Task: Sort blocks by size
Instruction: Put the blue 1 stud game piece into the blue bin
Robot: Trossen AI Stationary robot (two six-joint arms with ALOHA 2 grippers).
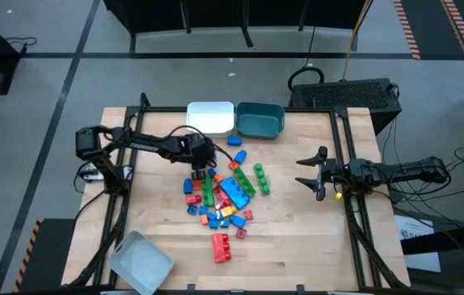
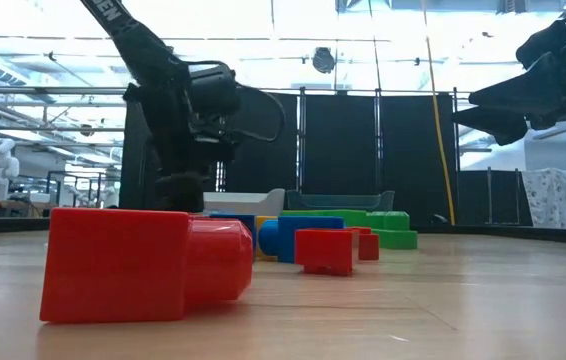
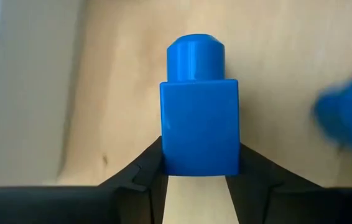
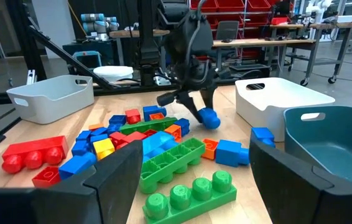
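Note:
My left gripper is to release the small blue block, still at the pile's edge, in the teal bin (image 1: pixel 261 129). The block will go close to the bin's near side.
The blocks (image 1: pixel 224 197) lie in a loose pile of blue, green, red, orange and yellow in the middle of the table. My left gripper (image 1: pixel 202 166) reaches slanting down at the pile's far left edge and is shut on a small blue one-stud block (image 3: pixel 199 118), also seen in the right wrist view as the blue block (image 4: pixel 208 118). A red block (image 1: pixel 221 244) lies alone nearer the front edge. My right gripper (image 1: pixel 307 173) waits open and level at the table's right side, touching nothing. My left gripper pinches the blue block's two opposite flat sides (image 3: pixel 163 158) between its fingers, at the end away from the stud. The fingers come slanting down from the table's left. The stud points away from the gripper. Whether the block rests on the table I cannot tell.
A white bin (image 1: pixel 211 117) and a teal bin (image 1: pixel 260 120) stand side by side at the far edge. A clear-grey bin (image 1: pixel 140 262) sits at the near left corner. Two green bars (image 1: pixel 261 179) lie at the pile's right. Bare wood shows toward the front right.

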